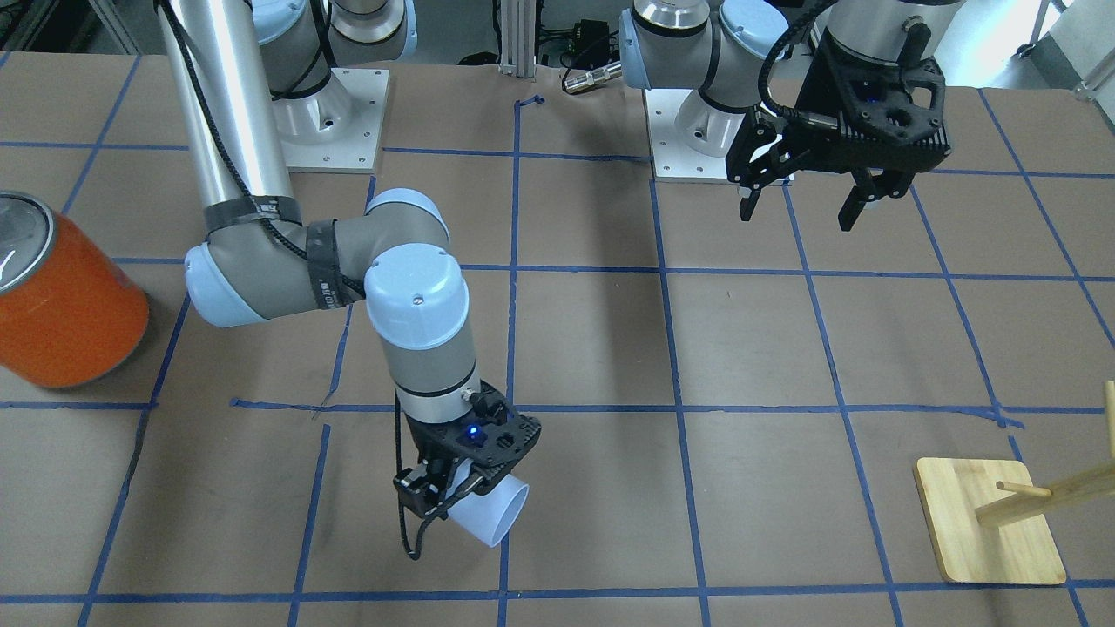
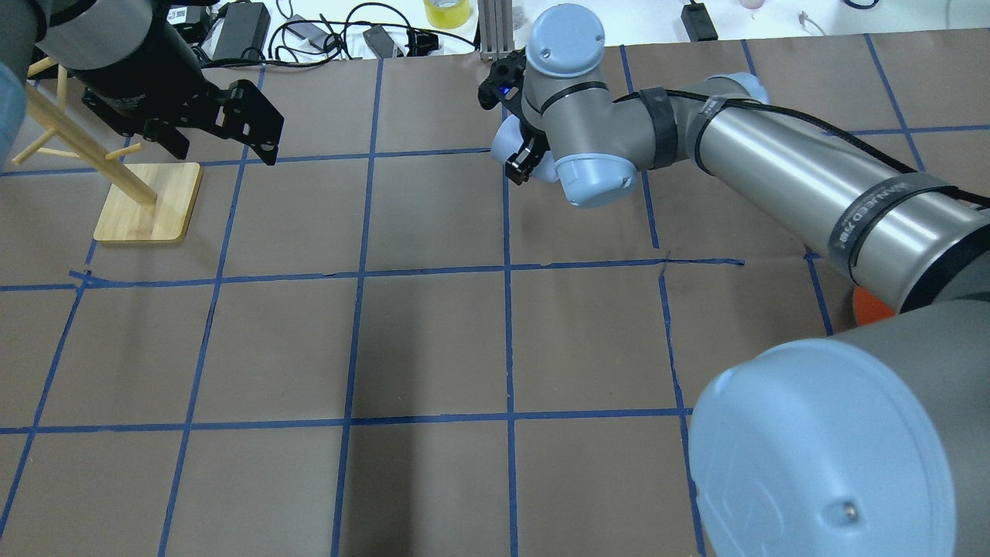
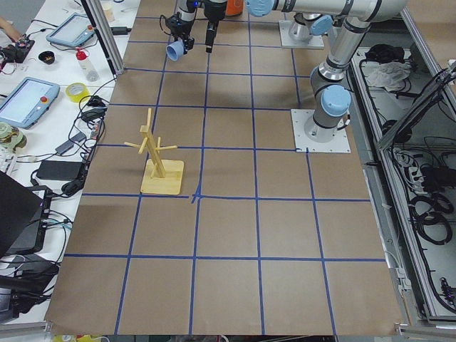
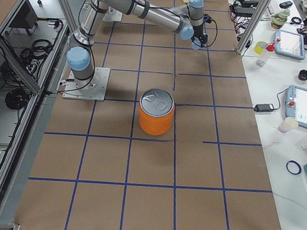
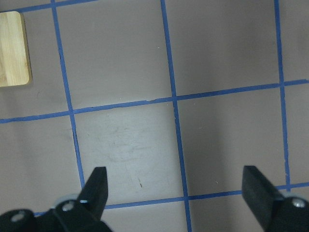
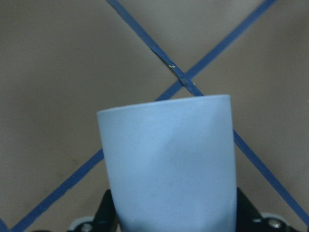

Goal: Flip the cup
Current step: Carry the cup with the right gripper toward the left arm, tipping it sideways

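I will open my right gripper, and then the cup will lie on its side near the robot-side line of the next tape square (image 1: 577,455) toward the peg rack.
The pale blue-white cup (image 1: 492,514) is held off the table in my right gripper (image 1: 455,495), tilted on its side with its wide rim pointing away from the wrist. The right wrist view shows the cup (image 6: 169,164) filling the space between the two fingers, above a crossing of blue tape lines. It also shows in the overhead view (image 2: 506,141), partly hidden under the wrist. My left gripper (image 1: 797,218) hangs open and empty above the table near its base. In the left wrist view its fingers (image 5: 99,179) stand wide apart over bare table.
A large orange can (image 1: 61,300) with a silver top stands on the robot's right side of the table (image 4: 156,112). A wooden peg rack (image 1: 989,522) on a square base stands on the left side, near the left gripper (image 2: 147,201).
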Available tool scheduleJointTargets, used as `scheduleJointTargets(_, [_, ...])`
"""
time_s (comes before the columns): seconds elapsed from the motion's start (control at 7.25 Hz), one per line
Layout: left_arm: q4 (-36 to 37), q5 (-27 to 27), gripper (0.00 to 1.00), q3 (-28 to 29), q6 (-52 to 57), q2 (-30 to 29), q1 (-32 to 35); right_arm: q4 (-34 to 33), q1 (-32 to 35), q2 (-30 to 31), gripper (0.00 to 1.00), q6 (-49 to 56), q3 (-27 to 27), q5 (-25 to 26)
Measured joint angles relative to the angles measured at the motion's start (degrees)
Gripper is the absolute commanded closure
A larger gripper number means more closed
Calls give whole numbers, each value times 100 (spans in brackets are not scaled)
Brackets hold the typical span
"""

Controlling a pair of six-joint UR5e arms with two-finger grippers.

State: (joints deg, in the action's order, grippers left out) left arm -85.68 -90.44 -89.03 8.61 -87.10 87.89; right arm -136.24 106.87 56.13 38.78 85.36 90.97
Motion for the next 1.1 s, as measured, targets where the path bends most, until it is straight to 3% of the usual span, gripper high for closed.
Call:
scheduleJointTargets(0.41, [-1, 0, 0, 0, 0, 5, -4, -568, 566, -394, 100, 1519, -8, -104])
scheduleJointTargets(0.69, [-1, 0, 0, 0, 0, 8, -5, -623, 678, -464, 100, 1856, 32, -256])
scheduleJointTargets(0.97, [-1, 0, 0, 0, 0, 9, -5, -619, 716, -472, 92, 2168, 71, -423])
scheduleJointTargets(1.1, [-1, 0, 0, 0, 0, 9, -3, -618, 718, -468, 83, 2466, 110, -499])
